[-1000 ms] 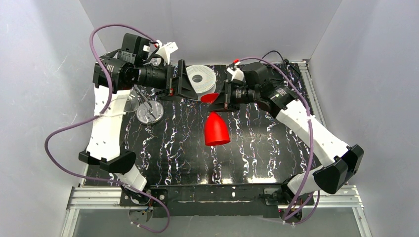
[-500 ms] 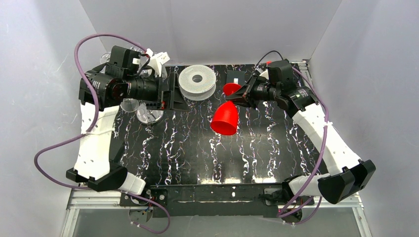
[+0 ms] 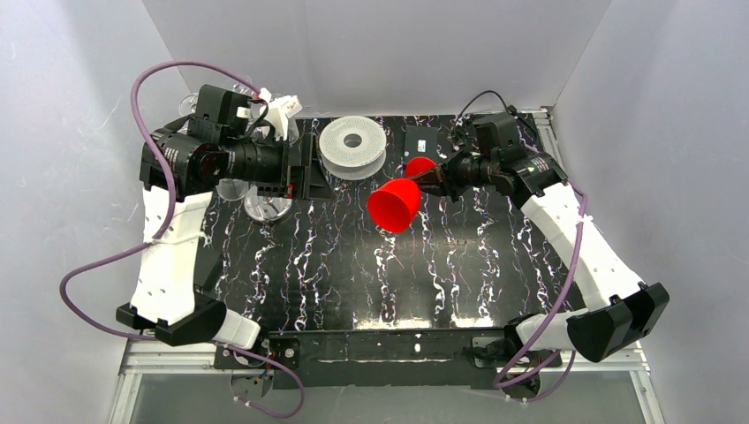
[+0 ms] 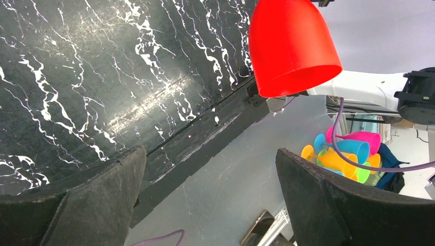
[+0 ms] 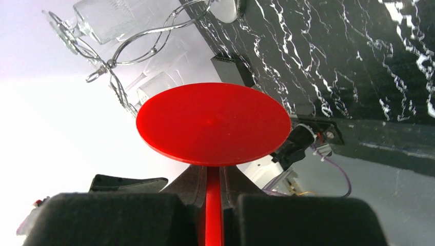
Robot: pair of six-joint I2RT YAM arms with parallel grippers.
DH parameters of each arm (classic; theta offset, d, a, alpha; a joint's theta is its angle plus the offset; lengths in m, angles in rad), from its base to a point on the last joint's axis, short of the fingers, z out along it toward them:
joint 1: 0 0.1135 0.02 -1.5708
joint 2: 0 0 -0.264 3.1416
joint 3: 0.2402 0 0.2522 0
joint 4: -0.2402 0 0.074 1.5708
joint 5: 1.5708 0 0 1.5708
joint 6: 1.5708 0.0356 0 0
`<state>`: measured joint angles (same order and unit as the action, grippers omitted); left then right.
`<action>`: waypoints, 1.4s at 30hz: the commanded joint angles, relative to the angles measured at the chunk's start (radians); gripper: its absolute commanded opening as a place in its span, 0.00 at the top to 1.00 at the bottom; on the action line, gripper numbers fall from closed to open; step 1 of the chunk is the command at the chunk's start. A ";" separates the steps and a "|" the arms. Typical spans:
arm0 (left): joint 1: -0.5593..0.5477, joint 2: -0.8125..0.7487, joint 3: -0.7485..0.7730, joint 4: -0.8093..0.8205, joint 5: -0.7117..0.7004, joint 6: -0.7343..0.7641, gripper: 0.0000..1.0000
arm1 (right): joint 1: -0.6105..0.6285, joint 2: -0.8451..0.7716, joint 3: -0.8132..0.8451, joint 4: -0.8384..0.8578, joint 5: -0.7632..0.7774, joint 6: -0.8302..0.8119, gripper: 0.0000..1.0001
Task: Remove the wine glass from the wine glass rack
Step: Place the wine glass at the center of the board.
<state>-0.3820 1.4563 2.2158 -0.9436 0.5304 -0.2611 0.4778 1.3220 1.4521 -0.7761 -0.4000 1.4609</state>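
Observation:
Next, I close my left gripper on the bowl's rim (image 3: 369,202) (image 4: 260,93) of the red wine glass, on the side nearest the white spool.
The red wine glass (image 3: 395,205) hangs in the air over the back middle of the table, lying nearly level with its bowl mouth toward the front left. My right gripper (image 3: 435,181) is shut on its stem (image 5: 213,210), just behind the round foot (image 5: 213,123). The wine glass rack (image 5: 128,48) shows as silver wire arms carrying clear glasses (image 5: 113,20); its chrome base (image 3: 265,205) lies partly under my left arm. My left gripper (image 3: 311,168) stands open and empty beside the rack, and its wrist view shows the red bowl (image 4: 292,46) ahead.
A white ribbed spool (image 3: 353,146) and a small black box (image 3: 422,140) sit at the back edge of the black marbled table (image 3: 336,265). White walls close in left, back and right. Coloured plastic glasses (image 4: 343,154) lie off the table.
My right gripper has drawn back to the right with the red glass and tipped it, its bowl swinging up off the table. My left arm has shifted left.

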 commanded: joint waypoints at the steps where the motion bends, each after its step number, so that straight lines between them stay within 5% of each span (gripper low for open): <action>1: -0.013 -0.006 0.035 -0.139 0.008 0.030 0.02 | -0.005 -0.007 0.062 -0.093 0.015 0.135 0.99; 6: -0.025 0.016 0.075 -0.142 -0.007 0.048 0.02 | -0.005 0.022 0.086 -0.212 0.004 0.210 0.99; 19: -0.055 0.117 0.210 -0.151 -0.010 0.067 0.04 | -0.005 -0.010 -0.024 -0.209 -0.122 0.466 0.99; 42: -0.153 0.380 0.509 -0.178 -0.061 0.077 0.16 | -0.054 0.059 -0.058 -0.135 -0.293 0.550 0.99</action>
<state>-0.5278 1.8149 2.6820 -0.9443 0.4515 -0.1791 0.4301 1.3544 1.3891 -0.9310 -0.6453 1.9877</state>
